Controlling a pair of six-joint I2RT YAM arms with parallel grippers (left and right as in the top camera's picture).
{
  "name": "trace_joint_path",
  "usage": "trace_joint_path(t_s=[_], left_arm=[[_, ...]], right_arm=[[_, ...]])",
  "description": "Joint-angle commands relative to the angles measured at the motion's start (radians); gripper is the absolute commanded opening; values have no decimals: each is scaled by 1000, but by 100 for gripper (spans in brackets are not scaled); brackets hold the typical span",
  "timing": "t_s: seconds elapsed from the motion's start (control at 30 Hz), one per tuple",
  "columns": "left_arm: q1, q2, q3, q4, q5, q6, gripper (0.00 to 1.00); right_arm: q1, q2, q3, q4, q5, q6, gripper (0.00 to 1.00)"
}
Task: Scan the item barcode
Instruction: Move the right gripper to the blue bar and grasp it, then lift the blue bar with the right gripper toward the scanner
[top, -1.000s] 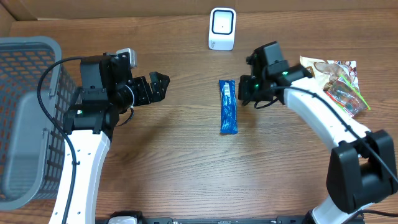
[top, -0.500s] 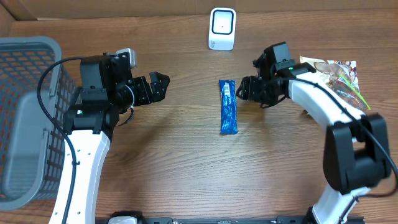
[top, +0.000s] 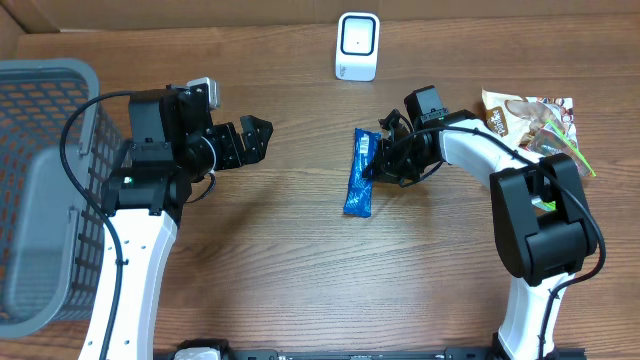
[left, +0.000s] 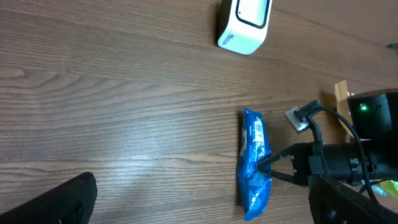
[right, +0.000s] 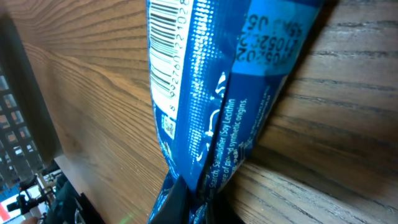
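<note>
The blue packet will leave my right gripper on the bare table before the white scanner (top: 382, 197), slightly nearer the snack packets.
The item is a long blue packet (top: 358, 176) lying at the table's middle, its lower end skewed to the left. Its barcode (right: 165, 53) faces up near the upper end and also shows in the left wrist view as a barcode (left: 256, 130). My right gripper (top: 376, 166) is shut on the packet's (right: 211, 106) right edge, pinching a fold of the wrapper (left: 254, 168) between its fingertips (right: 186, 202). The white scanner (top: 357, 46) stands at the back centre. My left gripper (top: 262, 136) hovers open to the packet's left, holding nothing.
A grey mesh basket (top: 40, 150) fills the left edge. Other snack packets (top: 540, 125) lie at the back right behind the right arm. The scanner (left: 245, 22) sits above the packet in the left wrist view.
My right gripper swung left to the packet, opened briefly and closed on its edge. The packet's lower end shifted left. The left arm has stayed still.
</note>
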Motion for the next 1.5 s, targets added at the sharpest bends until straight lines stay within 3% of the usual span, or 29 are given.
trace_joint_path(t_s=[0.0, 0.13, 0.43, 0.6, 0.93, 1.03, 1.17, 1.47], left_arm=[[-2, 3, 12, 1, -6, 19, 100], [-2, 3, 12, 1, -6, 19, 100], [-2, 3, 12, 0, -6, 19, 100], [-2, 3, 12, 1, -6, 19, 100], [-2, 3, 12, 1, -6, 19, 100], [-2, 3, 12, 1, -6, 19, 100], [-2, 3, 12, 1, -6, 19, 100], [-2, 3, 12, 1, -6, 19, 100]], right_arm=[[-10, -1, 3, 11, -9, 20, 4], [-10, -49, 19, -23, 143, 19, 4], [140, -185, 122, -285, 979, 17, 4], [252, -158, 123, -356, 1217, 17, 4], [396, -24, 123, -391, 1254, 18, 5], [449, -24, 123, -392, 1254, 16, 17], [517, -24, 123, -376, 1252, 18, 24], [563, -32, 138, -381, 1086, 22, 61]])
